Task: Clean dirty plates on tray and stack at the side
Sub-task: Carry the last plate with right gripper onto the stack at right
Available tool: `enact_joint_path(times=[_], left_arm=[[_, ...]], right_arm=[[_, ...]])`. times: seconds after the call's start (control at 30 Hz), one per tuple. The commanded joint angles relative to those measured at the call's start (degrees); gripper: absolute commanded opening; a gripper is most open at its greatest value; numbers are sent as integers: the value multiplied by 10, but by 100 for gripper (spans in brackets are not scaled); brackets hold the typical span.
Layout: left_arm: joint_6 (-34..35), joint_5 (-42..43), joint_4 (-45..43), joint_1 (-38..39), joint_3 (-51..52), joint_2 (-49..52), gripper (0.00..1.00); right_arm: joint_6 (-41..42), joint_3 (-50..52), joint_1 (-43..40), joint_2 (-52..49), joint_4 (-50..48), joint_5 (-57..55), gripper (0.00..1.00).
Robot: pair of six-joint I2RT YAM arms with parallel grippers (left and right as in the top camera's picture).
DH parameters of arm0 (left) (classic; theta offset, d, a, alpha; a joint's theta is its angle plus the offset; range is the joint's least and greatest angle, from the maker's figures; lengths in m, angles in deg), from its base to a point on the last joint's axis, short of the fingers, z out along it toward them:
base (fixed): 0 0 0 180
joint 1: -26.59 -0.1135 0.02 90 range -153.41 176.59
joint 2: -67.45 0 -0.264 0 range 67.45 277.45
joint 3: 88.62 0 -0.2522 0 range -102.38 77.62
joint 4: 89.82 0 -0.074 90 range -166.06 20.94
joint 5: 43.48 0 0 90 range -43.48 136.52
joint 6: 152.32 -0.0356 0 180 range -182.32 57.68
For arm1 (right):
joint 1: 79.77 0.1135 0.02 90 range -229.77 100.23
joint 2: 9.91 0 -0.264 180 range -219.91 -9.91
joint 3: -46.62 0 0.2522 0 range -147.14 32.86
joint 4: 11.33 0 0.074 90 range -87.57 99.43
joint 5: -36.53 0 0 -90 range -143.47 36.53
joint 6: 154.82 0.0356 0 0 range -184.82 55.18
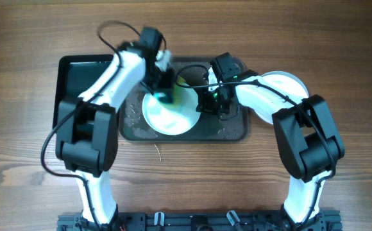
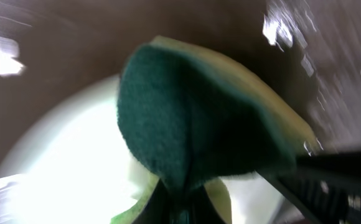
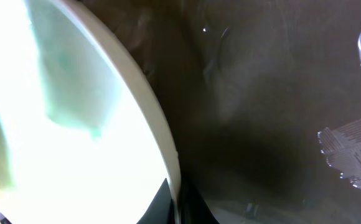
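Note:
The robot's right gripper will release the soapy white plate on top of the other white plate (image 1: 279, 96) beside the dark tray.
A white plate (image 1: 168, 114) with green soapy smears lies on the dark wet tray (image 1: 234, 131). My left gripper (image 1: 162, 95) is shut on a green and yellow sponge (image 2: 199, 118) and presses it on the plate's upper part (image 2: 62, 162). My right gripper (image 1: 205, 102) is shut on the plate's right rim (image 3: 168, 155), one finger inside and one outside. A second white plate (image 1: 287, 83) lies on the table to the right of the tray, partly under my right arm.
A black tablet-like board (image 1: 77, 83) lies left of the tray under my left arm. The tray floor (image 3: 280, 93) is wet with patches (image 3: 351, 149) of clear water. A small sliver (image 1: 158, 153) lies on the wooden table in front of the tray.

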Motion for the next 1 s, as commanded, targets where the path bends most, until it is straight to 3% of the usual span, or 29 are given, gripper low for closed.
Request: enact_joint_path(times=[0.0,0.2,0.43,0.83,0.97], left_arm=[[84,-209,39,-37,-78,-2,4],[84,-206,73,-57,-84,-2,4],[79,-122,78,-55,-84,-2,4],[78,-98,79,-55,-84,-2,4],[78,-98,79,-55,-84,-2,4]], right_arm=[[-9,21,0,-17,8,-25,4],[-13,20,3,73,40,-137,4],[-34,20,86,228,111,-491,4],[-58,20,275,250,149,-1017,4],[-91,20,304,250,143,-1108,4]])
